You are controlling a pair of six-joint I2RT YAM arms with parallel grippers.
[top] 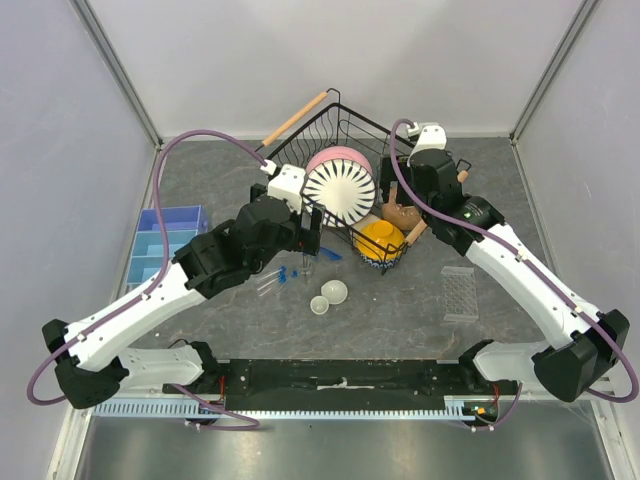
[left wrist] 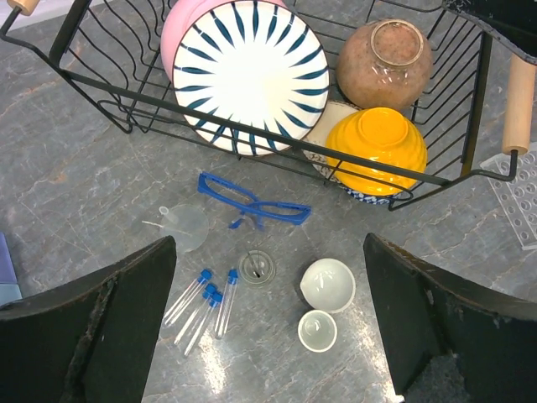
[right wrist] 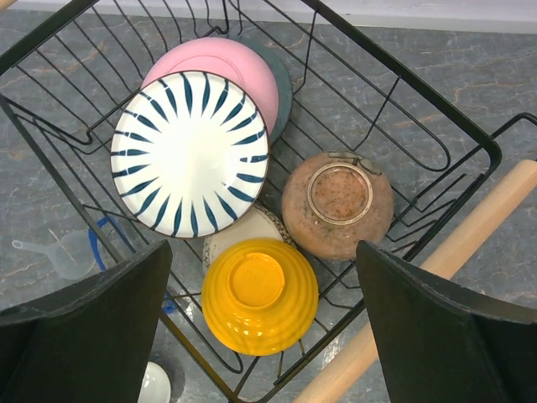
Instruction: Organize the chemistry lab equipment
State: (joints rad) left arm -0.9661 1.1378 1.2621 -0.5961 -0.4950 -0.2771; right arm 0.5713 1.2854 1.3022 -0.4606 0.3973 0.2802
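The fingers of my right gripper need to next travel to the black wire basket's rim (top: pixel 353 230) (right wrist: pixel 183 337) beside the yellow bowl, facing the safety glasses, and close there.
Several clear blue-capped tubes (left wrist: pixel 201 300) lie loose on the grey table, also in the top view (top: pixel 272 281). Two white round dishes, a larger one (left wrist: pixel 328 284) and a smaller one (left wrist: pixel 318 330), sit to their right (top: pixel 333 291). Blue-framed safety glasses (left wrist: pixel 252 204) lie in front of the basket. The clear tube rack (top: pixel 460 292) lies flat at the right and shows at the left wrist view's edge (left wrist: pixel 522 197). My left gripper (left wrist: pixel 268 245) is open and empty, hovering above the tubes and dishes (top: pixel 311 236). My right gripper (right wrist: pixel 262 249) is open and empty above the basket (top: pixel 396 196).
A black wire basket (top: pixel 345 115) with wooden handles holds a striped plate (right wrist: pixel 190 151), a pink plate, a yellow bowl (right wrist: pixel 259 295) and a brown bowl (right wrist: pixel 337 204). A clear funnel (left wrist: pixel 186 225) and a small clear glass beaker (left wrist: pixel 257 267) lie near the tubes. A blue bin (top: pixel 165 245) stands at the left.
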